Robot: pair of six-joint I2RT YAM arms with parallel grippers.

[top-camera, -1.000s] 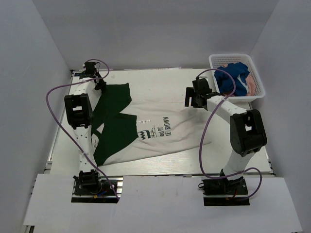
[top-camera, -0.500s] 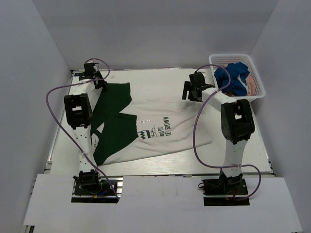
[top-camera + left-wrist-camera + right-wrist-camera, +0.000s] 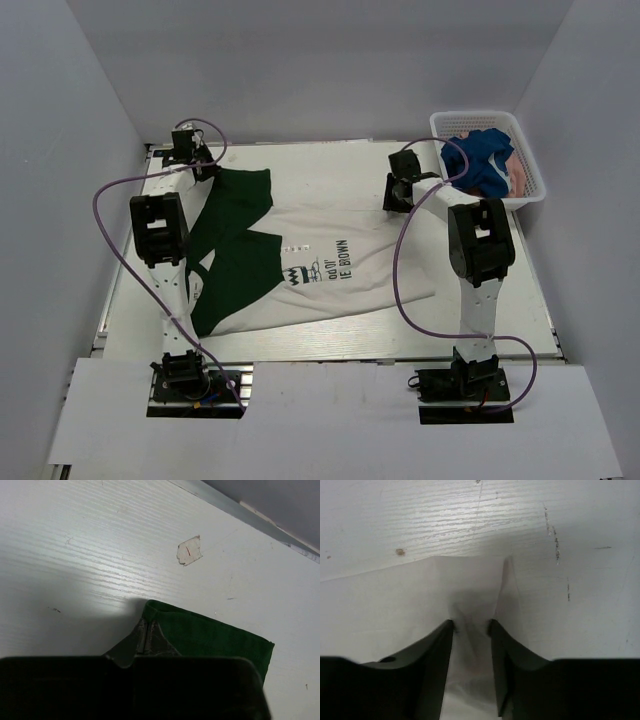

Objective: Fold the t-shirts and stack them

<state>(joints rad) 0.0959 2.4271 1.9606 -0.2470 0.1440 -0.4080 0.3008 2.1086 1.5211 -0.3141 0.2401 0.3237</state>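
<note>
Next, my left gripper releases the far green sleeve's edge, now at the shirt's far corner, on top of the shirt's near green sleeve [image 3: 223, 290].
The cream t-shirt [image 3: 330, 265] with dark green sleeves and black print lies spread across the table. My left gripper [image 3: 207, 170] is at its far left corner, shut on the edge of a green sleeve [image 3: 210, 636]; its fingertips [image 3: 146, 631] are pressed together on the cloth's corner. My right gripper [image 3: 398, 194] is at the shirt's far right corner. Its jaws [image 3: 471, 624] stand a little apart, with a raised ridge of cream cloth [image 3: 395, 610] between them. A blue t-shirt [image 3: 480, 155] and a pink one [image 3: 510, 180] lie in the basket.
The white mesh basket [image 3: 531, 176] stands at the far right corner of the table, just beyond the right arm. Side walls close in on both sides. A torn patch of tape [image 3: 189, 551] sticks to the table beyond the left gripper.
The right gripper has moved to the far right corner of the cream shirt, come down onto it, and its jaws have narrowed around the cloth. The left gripper has stayed put.
</note>
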